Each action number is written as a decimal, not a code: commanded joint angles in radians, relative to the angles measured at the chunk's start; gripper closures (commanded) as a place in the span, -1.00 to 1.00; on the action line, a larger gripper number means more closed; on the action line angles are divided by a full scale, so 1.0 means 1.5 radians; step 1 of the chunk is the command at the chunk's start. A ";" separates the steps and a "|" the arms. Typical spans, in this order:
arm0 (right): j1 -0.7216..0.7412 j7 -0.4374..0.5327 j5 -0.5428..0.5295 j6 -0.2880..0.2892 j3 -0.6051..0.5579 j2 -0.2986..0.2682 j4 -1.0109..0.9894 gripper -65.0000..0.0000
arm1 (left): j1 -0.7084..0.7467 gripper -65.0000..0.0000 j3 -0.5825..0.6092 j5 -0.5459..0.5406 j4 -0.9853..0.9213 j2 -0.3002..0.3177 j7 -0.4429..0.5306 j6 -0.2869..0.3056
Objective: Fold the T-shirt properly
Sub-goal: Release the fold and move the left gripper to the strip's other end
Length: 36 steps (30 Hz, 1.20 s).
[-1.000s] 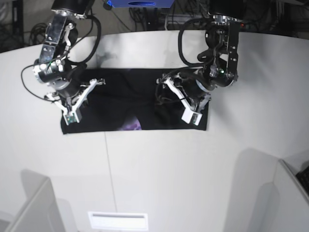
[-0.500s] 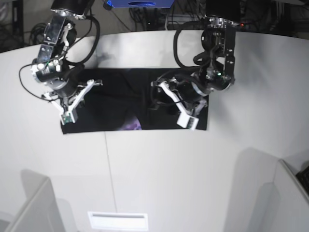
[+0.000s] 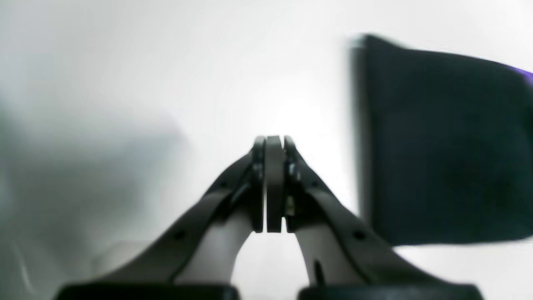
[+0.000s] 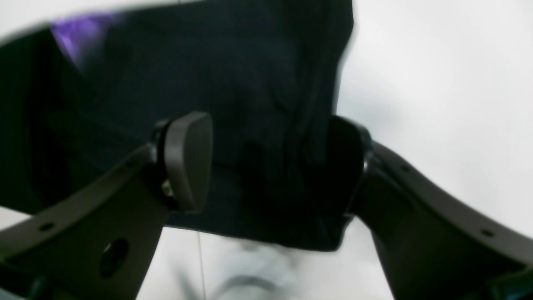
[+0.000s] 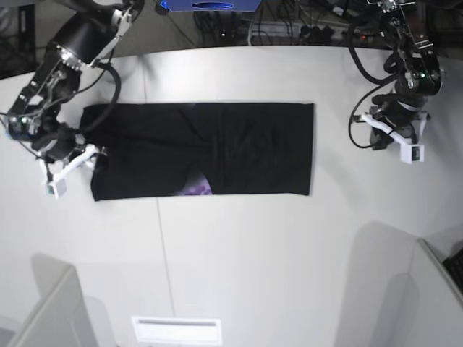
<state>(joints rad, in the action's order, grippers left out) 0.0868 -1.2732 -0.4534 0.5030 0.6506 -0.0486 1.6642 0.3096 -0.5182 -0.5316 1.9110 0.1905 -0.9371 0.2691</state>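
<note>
The robot's right gripper should close on the middle of the black T-shirt's short end [image 5: 105,154] [image 4: 272,145], the one farthest from the left gripper.
The black T-shirt [image 5: 217,144] lies flat on the white table [image 5: 239,253] as a long folded rectangle. A bit of purple print [image 5: 197,189] peeks out at its front edge. My right gripper [image 5: 92,157] is open at the shirt's left end. In the right wrist view the gripper [image 4: 266,162] has its jaws wide apart with the black cloth [image 4: 233,75] between them. My left gripper [image 5: 380,134] is off the shirt, over bare table to its right. In the left wrist view it [image 3: 273,143] is shut and empty, with the shirt [image 3: 441,146] to one side.
Cables and a blue box [image 5: 210,6] lie beyond the table's far edge. A grey partition [image 5: 405,289] stands at the front right, another [image 5: 43,303] at the front left. A white label [image 5: 176,330] lies near the front edge.
Both arms have swung outward. My left gripper has left the shirt's right part and moved right onto bare table. My right gripper has moved left to the shirt's left end.
</note>
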 commanded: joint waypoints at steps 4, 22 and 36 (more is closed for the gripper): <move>0.042 0.021 -0.020 -0.001 0.014 -0.045 -0.123 -0.26 | 0.007 1.00 -0.033 -0.013 0.011 0.011 0.016 0.017; 0.045 0.051 -0.019 0.003 0.007 -0.046 -0.219 -0.26 | 0.000 1.00 -0.047 -0.010 -0.036 0.009 0.016 0.076; 0.028 0.092 -0.020 0.002 -0.075 -0.026 -0.272 -0.05 | -0.007 1.00 -0.045 -0.010 -0.061 0.006 0.016 0.076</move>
<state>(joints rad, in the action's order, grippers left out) 0.1295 -1.0897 -0.5316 0.5098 0.5407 -0.0914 1.2640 0.3035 -0.5812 -0.5396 1.8061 0.1864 -0.9291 0.3782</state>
